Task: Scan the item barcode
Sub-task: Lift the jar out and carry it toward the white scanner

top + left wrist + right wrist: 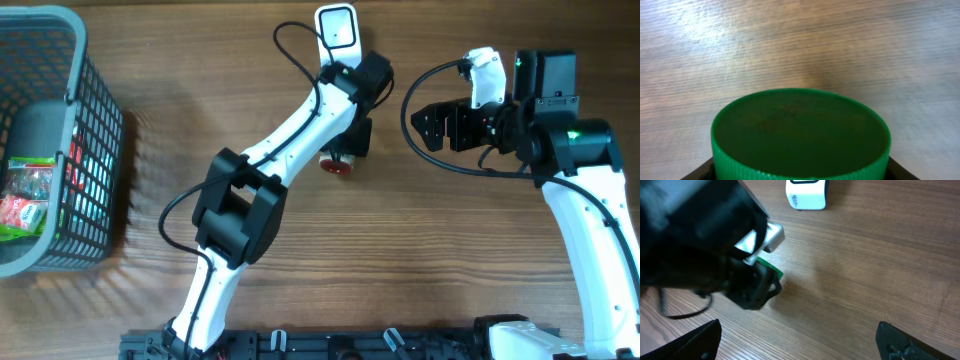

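My left gripper has the item, which hangs over the table's middle now. It will let go of it on the table's bare middle, straight (pixel 341 175) in front of the white scanner.
The item is a container with a ribbed green cap (pixel 800 132) that fills the lower half of the left wrist view. Black fingers (pixel 699 172) show at both sides of the cap, so my left gripper (pixel 800 176) is shut on it. From overhead the left gripper (pixel 346 148) hangs over the table's middle with a red round part of the item (pixel 337 167) below it. A green edge of the item (pixel 772 270) shows in the right wrist view. No barcode is visible. The white scanner (pixel 337 28) (pixel 806 194) stands at the far edge. My right gripper (pixel 428 126) (pixel 800 345) is open and holds nothing.
A grey mesh basket (pixel 95 130) sits at the far left with several packaged goods (pixel 25 200) inside. Black cables loop off both arms. Bare wooden tabletop (pixel 865 270) lies between the two grippers.
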You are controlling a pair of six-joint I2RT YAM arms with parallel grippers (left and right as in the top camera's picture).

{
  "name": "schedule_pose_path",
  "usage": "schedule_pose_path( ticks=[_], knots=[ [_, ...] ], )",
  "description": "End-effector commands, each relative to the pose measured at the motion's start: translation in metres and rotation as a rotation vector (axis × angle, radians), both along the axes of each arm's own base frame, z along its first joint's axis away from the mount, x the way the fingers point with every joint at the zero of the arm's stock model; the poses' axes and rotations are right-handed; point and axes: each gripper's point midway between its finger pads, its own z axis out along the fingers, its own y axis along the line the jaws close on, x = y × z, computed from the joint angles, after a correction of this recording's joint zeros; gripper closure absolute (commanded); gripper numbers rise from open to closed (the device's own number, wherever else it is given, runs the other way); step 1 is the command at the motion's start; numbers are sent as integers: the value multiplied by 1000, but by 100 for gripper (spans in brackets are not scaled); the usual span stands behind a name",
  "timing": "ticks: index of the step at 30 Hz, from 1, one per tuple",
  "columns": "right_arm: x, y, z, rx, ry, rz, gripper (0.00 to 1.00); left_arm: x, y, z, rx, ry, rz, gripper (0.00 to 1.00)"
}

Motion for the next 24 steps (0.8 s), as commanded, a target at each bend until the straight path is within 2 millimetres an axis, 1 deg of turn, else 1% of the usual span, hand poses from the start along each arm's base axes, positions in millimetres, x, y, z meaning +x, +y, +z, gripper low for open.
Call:
schedule_pose_path(
  ticks=[1,3,5,6,7,9,11,12,14,17,18,20,22,24],
  knots=[
    [1,5,8,21,-16,15,0,-7,15,-32,72,-4,41,69],
    [1,5,8,20,-17,15,0,-9,24,-42,121,-21,39,68],
    [1,5,8,21,-16,15,0,-9,34,-44,188,-49,30,68],
    [1,5,8,21,-17,15,0,-8,35,-43,204,-60,25,67],
    [1,5,8,21,-16,15,0,-10,35,-40,222,-62,13,67],
    [1,5,8,21,-16,15,0,-14,34,-26,242,-61,-3,68],
    [1,5,8,21,-16,15,0,-9,38,-13,305,-126,-14,68],
    [1,5,8,21,-16,15,0,-5,44,-5,374,-176,-29,67],
    [1,5,8,21,-16,15,0,-15,44,-2,402,-153,-53,67],
    [1,5,8,21,-16,15,0,-13,41,1,420,-183,-68,66],
    [1,5,8,21,-16,15,0,-14,44,7,447,-198,-75,65],
    [1,5,8,21,-17,15,0,-9,48,14,476,-237,-67,64],
    [1,5,8,21,-16,15,0,6,53,18,487,-291,-52,62],
    [1,5,8,20,-17,15,0,2,56,18,474,-256,-39,63]
  ],
)
